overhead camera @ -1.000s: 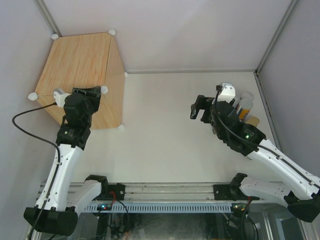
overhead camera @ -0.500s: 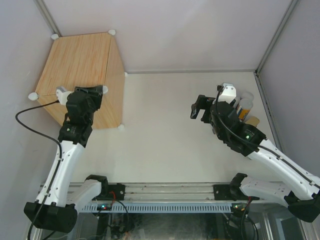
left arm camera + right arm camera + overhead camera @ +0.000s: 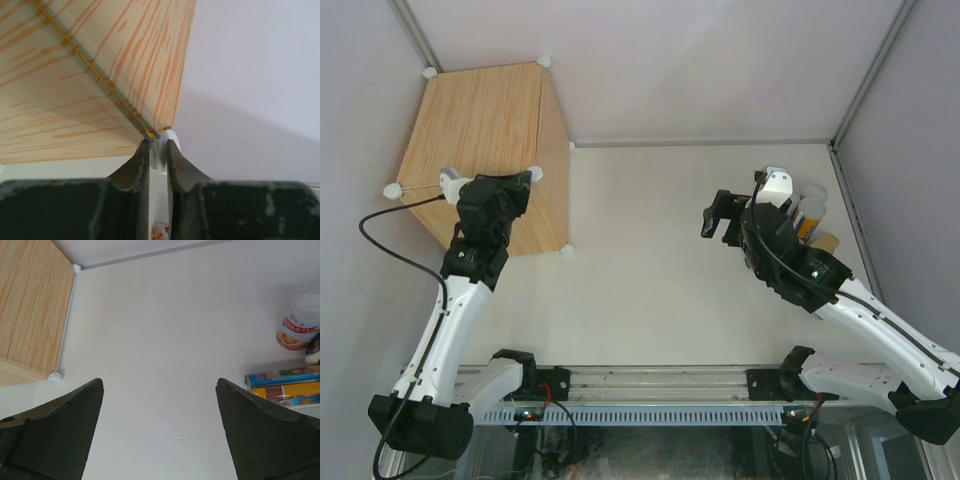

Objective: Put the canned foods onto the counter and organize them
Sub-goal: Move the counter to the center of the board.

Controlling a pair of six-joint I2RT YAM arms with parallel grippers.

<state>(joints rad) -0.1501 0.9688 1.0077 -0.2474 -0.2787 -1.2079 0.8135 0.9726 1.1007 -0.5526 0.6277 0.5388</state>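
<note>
The left gripper pinches a narrow part of the counter's corner knob, so it should open and close around the knob's full width [image 3: 169, 136] before moving the counter.
The counter [image 3: 480, 130] is a light wood-grain box with white round knobs at its corners, at the far left; it looks tilted. My left gripper [image 3: 523, 184] [image 3: 159, 146] is shut on the knob [image 3: 165, 150] at the counter's near right upper corner. The canned foods stand bunched at the far right [image 3: 812, 214], mostly hidden behind my right arm. The right wrist view shows a short white-red can [image 3: 299, 320] upright and a blue-orange cylinder [image 3: 285, 386] lying on its side. My right gripper [image 3: 718, 218] [image 3: 160, 387] hangs open over bare table, left of the cans.
White walls with metal corner posts [image 3: 870, 75] close in the table on three sides. The arm bases and a rail [image 3: 650, 385] run along the near edge. A black cable [image 3: 395, 265] loops off the left arm.
The left gripper has closed onto the corner knob, and the counter has shifted slightly right and away with it. The right arm has not moved.
</note>
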